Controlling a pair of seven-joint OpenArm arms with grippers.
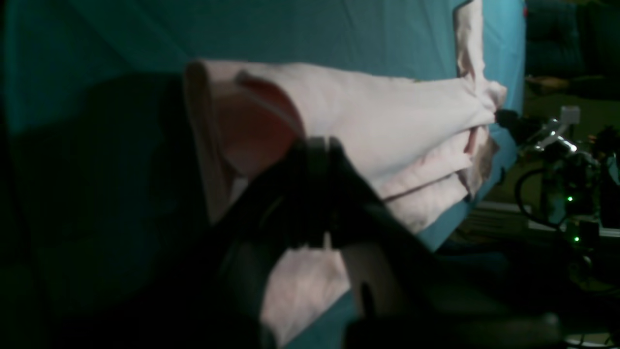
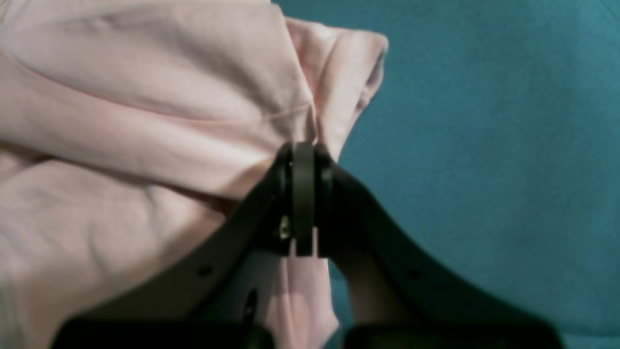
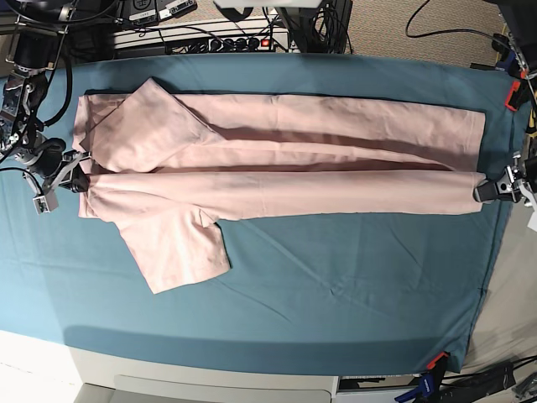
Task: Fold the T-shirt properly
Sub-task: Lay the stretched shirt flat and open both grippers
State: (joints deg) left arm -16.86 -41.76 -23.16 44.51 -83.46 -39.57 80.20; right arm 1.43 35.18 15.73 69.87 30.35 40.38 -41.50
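Next, my left gripper lowers the fold's hem end a little and lets go of it around the middle of the T-shirt's flat half (image 3: 478,159), well short of the edge nearer my base.
The pale pink T-shirt (image 3: 294,180) lies stretched lengthwise across the teal table, plain side up. Its near half is raised into a long fold along the middle. In the base view my left gripper (image 3: 489,188) is at the right, shut on the hem end of the fold. At the left, my right gripper (image 3: 80,180) is shut on the shoulder end. The left wrist view shows the black jaws (image 1: 317,145) pinched on pink cloth (image 1: 387,111). In the right wrist view the jaws (image 2: 304,148) clamp a bunched edge of the T-shirt (image 2: 145,97). One sleeve (image 3: 176,252) lies flat toward the front.
The teal cloth (image 3: 336,294) covers the whole table. Orange clamps (image 3: 434,361) hold it at the front right corner and at the right edge (image 3: 509,92). Cables and a power strip (image 3: 210,38) run behind the back edge.
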